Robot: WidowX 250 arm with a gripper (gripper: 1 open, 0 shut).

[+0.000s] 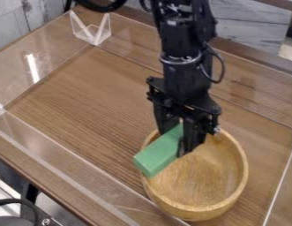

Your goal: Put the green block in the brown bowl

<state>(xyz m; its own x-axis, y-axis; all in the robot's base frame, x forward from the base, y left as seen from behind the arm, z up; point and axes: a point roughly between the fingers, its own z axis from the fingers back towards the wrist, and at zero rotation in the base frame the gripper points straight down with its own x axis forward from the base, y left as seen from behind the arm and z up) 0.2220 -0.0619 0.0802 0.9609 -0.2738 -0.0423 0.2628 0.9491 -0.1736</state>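
I need to release the green block inside the brown bowl (177,172), near the bowl's rim under the block's lower end.
My gripper (186,134) hangs from the black arm and is shut on the upper end of the green block (161,154). The block tilts down to the left, lifted off the table. Its lower end hangs over the near-left rim of the brown bowl (213,190). That wide wooden bowl sits at the lower right with its inside bare. The fingers (195,134) stand just above the bowl's far-left rim.
A clear plastic wall (65,168) runs along the table's left and front edges. A small clear stand (92,28) sits at the far left. Bare wooden tabletop (78,97) lies left of the bowl.
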